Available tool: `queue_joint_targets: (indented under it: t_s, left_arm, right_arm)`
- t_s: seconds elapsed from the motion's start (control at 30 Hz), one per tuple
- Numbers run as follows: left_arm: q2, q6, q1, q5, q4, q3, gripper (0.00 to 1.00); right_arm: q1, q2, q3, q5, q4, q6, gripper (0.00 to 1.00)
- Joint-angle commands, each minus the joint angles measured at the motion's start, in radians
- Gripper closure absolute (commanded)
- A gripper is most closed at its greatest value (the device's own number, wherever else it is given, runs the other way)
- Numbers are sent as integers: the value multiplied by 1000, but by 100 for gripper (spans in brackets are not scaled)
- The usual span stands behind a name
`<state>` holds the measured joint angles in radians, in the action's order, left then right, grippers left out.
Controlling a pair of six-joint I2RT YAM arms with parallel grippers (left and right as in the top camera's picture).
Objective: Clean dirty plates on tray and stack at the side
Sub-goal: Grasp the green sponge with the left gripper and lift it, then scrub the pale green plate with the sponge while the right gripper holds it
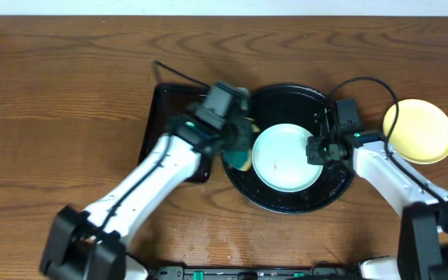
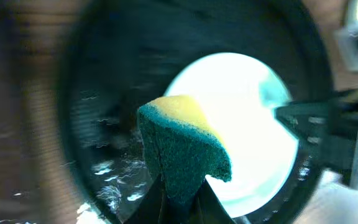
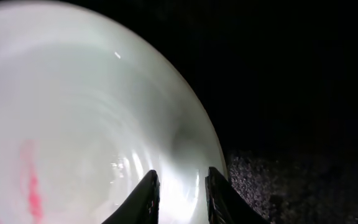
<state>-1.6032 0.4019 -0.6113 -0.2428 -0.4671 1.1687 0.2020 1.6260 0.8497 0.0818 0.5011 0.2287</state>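
Both fingers of my right gripper are inside the plate's rim, so next my right gripper straddles and pinches the plate's rim [image 3: 219, 149] before my left gripper wipes the smear.
The round black tray [image 1: 285, 96] holds one mint-white plate [image 1: 286, 159] with a faint red smear. My left gripper [image 1: 238, 141] is shut on a yellow-and-green sponge [image 1: 239, 159] at the plate's left rim; in the left wrist view the sponge [image 2: 182, 146] hangs over the plate [image 2: 253, 106] between the jaws [image 2: 182, 199]. My right gripper [image 1: 317, 148] is part open at the plate [image 3: 73, 124]'s right rim; its wrist view shows the fingers [image 3: 182, 193] at the rim, well away from the red smear [image 3: 33, 186]. The pale yellow plate [image 1: 418, 131] lies on the table at the right. A second mint-white plate is not in view.
A smaller rectangular dark tray [image 1: 162, 109] lies left of the round tray, partly under my left arm. The brown wooden table [image 1: 68, 93] stretches to the left. The tray's wet floor [image 2: 98, 124] shows in the left wrist view.
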Motion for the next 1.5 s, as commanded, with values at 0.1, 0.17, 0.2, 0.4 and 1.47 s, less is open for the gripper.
queue_joint_targets:
  t_s: [0.1, 0.17, 0.2, 0.4, 1.47]
  left_arm:
    - [-134, 109, -110, -19, 136, 17, 92]
    - [-180, 130, -134, -19, 179, 17, 92]
    - [-204, 150, -142, -19, 195, 17, 92]
    - [-335, 235, -154, -58, 229, 17, 92]
    - [-426, 65, -148, 347, 92, 80, 93]
  right_arm:
    - [9, 56, -12, 5, 0, -8, 85]
    - [9, 56, -12, 5, 1, -9, 93]
    - [9, 56, -12, 5, 3, -9, 93]
    - [9, 34, -12, 5, 16, -26, 80]
    - [-43, 49, -74, 32, -14, -43, 99]
